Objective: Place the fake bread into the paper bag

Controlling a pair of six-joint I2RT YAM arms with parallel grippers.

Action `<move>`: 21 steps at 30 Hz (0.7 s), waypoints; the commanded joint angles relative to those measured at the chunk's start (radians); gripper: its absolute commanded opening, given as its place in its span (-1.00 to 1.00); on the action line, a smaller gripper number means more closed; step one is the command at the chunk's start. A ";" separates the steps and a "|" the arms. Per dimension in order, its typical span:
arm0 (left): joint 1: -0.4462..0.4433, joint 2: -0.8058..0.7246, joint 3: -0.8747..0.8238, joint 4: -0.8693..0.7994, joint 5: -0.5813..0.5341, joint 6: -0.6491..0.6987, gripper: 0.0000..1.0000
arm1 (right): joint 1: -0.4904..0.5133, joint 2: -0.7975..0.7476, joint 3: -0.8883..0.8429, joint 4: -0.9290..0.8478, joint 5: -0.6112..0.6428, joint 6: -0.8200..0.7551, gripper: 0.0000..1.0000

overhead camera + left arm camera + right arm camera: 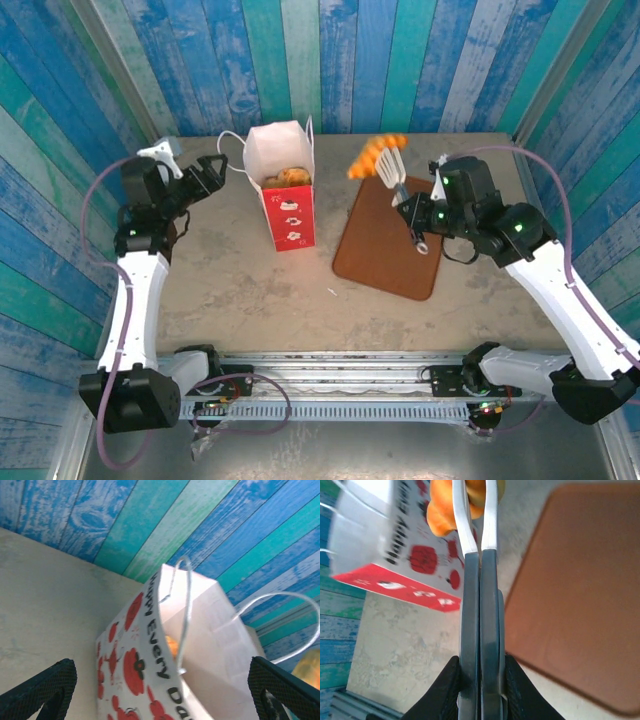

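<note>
The robot's right gripper will open the tongs and release the orange pastry on the golden bread inside the paper bag (pixel 272 170). The pastry is now in the air beside the bag.
The white paper bag (pixel 285 200) with its red front stands upright at the back centre, and golden fake bread (pixel 285 178) shows in its open mouth. My right gripper (pixel 418 232) is shut on grey tongs (pixel 400 185). The white tips of the tongs pinch an orange ridged pastry (pixel 375 155) in the air just right of the bag. In the right wrist view the tongs (pixel 480 630) run up to the pastry (pixel 442 515) beside the bag (pixel 385 545). My left gripper (pixel 205 180) is open left of the bag, and its fingers (pixel 45 690) point toward the bag (pixel 200 645) without touching it.
A flat brown tray (pixel 392 245) lies on the table under the right arm, also seen in the right wrist view (pixel 580 580). The bag's white cord handles (pixel 280 625) loop toward the left gripper. Blue striped walls close in the table on three sides.
</note>
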 commanded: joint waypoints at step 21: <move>0.005 0.281 0.168 0.117 0.132 -0.050 -0.44 | 0.320 0.380 0.412 0.352 0.317 -0.395 -0.97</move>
